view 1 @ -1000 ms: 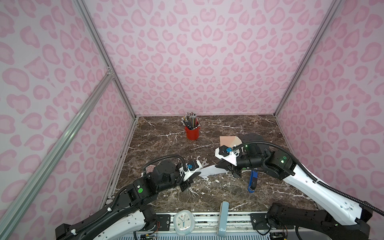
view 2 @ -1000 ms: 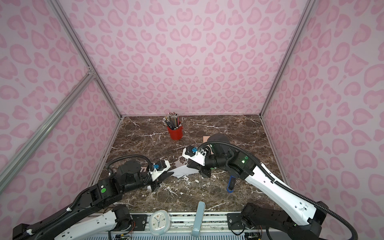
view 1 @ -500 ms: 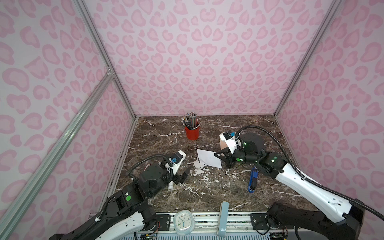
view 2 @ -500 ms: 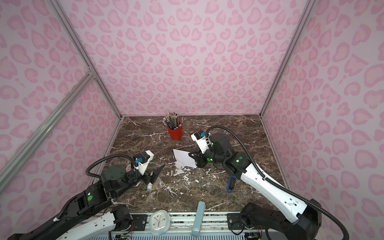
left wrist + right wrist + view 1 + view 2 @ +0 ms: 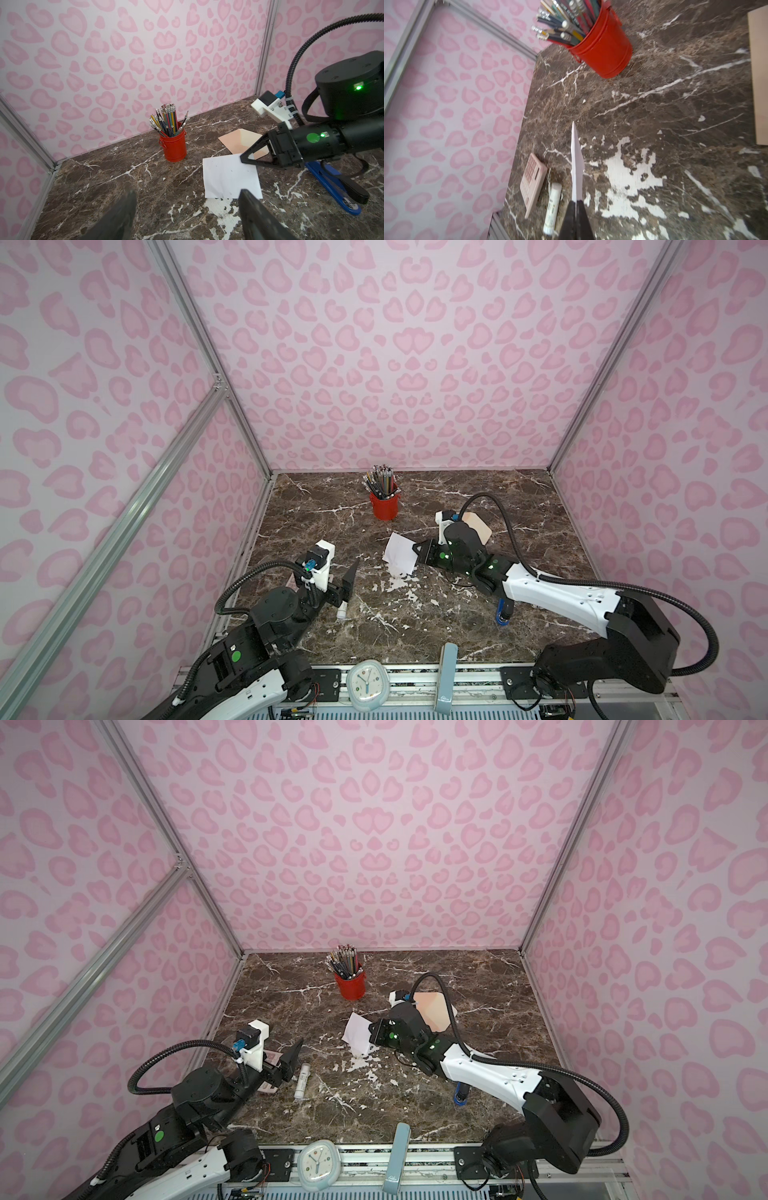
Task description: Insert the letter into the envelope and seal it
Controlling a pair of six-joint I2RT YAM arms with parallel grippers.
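Observation:
Next, my right gripper releases the letter, now pinched at one corner, on the bare marble (image 5: 374,554) (image 5: 587,132) between the red cup and the white glue stick.
The letter (image 5: 400,558) is a white sheet pinched at one corner by my right gripper (image 5: 415,548), which is shut on it; the right wrist view shows the letter (image 5: 576,158) edge-on, sticking out from the shut fingers. The peach-pink envelope (image 5: 478,526) lies flat on the marble behind the right wrist, its paler flap open. My left gripper (image 5: 187,193) stands open and empty at the left, well short of the letter (image 5: 230,178). In both top views the left gripper (image 5: 296,1052) hovers over the table's left side.
A red cup of pencils (image 5: 384,504) stands at the back centre. A white glue stick (image 5: 302,1081) and a pink calculator (image 5: 532,180) lie beside the left gripper. A blue stapler (image 5: 503,612) lies under the right arm. A clock (image 5: 366,684) sits on the front rail.
My left gripper opened, let go of the letter and drew back to the left. The right gripper carried the letter down, back and to the left.

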